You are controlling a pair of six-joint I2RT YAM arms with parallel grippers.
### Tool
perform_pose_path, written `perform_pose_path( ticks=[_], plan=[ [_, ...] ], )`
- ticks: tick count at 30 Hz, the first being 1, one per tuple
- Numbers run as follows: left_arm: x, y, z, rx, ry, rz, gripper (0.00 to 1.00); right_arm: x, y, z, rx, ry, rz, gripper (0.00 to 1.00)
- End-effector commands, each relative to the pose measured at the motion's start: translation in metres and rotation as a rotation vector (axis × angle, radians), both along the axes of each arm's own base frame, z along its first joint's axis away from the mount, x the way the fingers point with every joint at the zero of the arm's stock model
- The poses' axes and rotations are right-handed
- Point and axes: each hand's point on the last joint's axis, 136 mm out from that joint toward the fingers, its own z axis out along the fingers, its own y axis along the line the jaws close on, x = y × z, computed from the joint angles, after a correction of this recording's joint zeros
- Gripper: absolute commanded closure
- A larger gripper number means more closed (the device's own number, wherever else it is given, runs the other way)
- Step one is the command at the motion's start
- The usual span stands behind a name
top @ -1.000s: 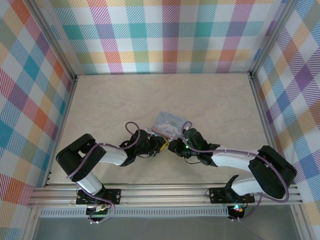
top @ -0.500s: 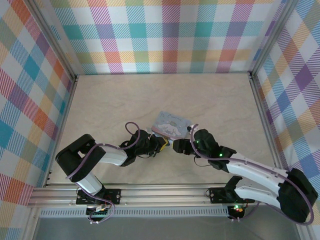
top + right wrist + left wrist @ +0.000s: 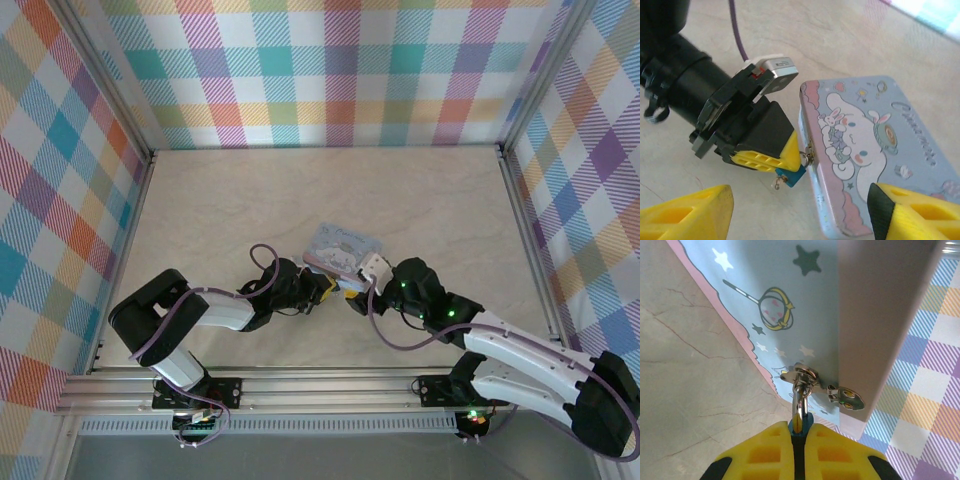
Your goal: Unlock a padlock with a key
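The padlock is crowded by my left gripper's fingers, with the key poking out below, so next my right gripper comes in low, pinches the key (image 3: 777, 183) and turns it.
The padlock (image 3: 791, 176) is a tiny blue body whose silvery loop (image 3: 799, 402) hangs through the hasp (image 3: 805, 375) on the tin's side. My left gripper (image 3: 797, 432) is shut on that blue body, its yellow fingers (image 3: 767, 161) pinching it beside the tin. A small silvery key (image 3: 776, 184) sticks out of the padlock's lower end. My right gripper (image 3: 800, 205) stands open a short way back from the padlock, with nothing between its fingers (image 3: 687, 212). From above, the left gripper (image 3: 325, 288) and right gripper (image 3: 355, 295) meet at the tin's near edge.
The pale blue tin (image 3: 345, 243) with a white cartoon figure (image 3: 855, 132) lies flat mid-table. A second latch piece (image 3: 847, 397) shows on its side. The marble tabletop (image 3: 250, 200) is walled by plaid panels (image 3: 330, 70) on three sides.
My right gripper has opened and drawn back from the padlock, its arm swinging out to the right. The left gripper has kept its hold in place.
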Motion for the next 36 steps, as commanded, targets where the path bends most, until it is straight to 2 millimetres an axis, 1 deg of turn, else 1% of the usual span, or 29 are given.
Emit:
perform_pose_path(
  ticks=[1,4,7,14,17,19,24,26,36],
  plan=[
    [-0.006,-0.007,0.004,-0.006,0.033,-0.021,1.0,-0.001,0.005,-0.003,-0.141,-0.234,0.116,0.29],
    [-0.006,-0.007,0.005,-0.009,0.033,-0.018,1.0,-0.004,0.01,-0.016,-0.224,-0.317,0.166,0.29],
    [-0.005,-0.007,0.007,-0.01,0.031,-0.017,1.0,-0.007,0.015,-0.031,-0.31,-0.363,0.2,0.28],
    [-0.006,-0.008,0.009,-0.015,0.032,-0.022,1.0,-0.002,0.03,-0.056,-0.393,-0.374,0.2,0.29],
    [-0.006,-0.008,0.009,-0.015,0.032,-0.024,1.0,0.004,0.036,-0.063,-0.409,-0.348,0.179,0.4],
    [-0.007,-0.007,0.009,-0.013,0.032,-0.024,1.0,0.006,0.039,-0.068,-0.418,-0.333,0.172,0.45],
    [-0.007,-0.007,0.009,-0.014,0.032,-0.026,1.0,0.014,0.042,-0.069,-0.405,-0.338,0.127,0.57],
    [-0.007,-0.007,0.008,-0.012,0.034,-0.026,1.0,0.017,0.041,-0.072,-0.416,-0.334,0.114,0.64],
    [-0.008,-0.008,0.008,-0.012,0.036,-0.031,1.0,0.02,0.045,-0.076,-0.41,-0.32,0.097,0.82]
  ],
)
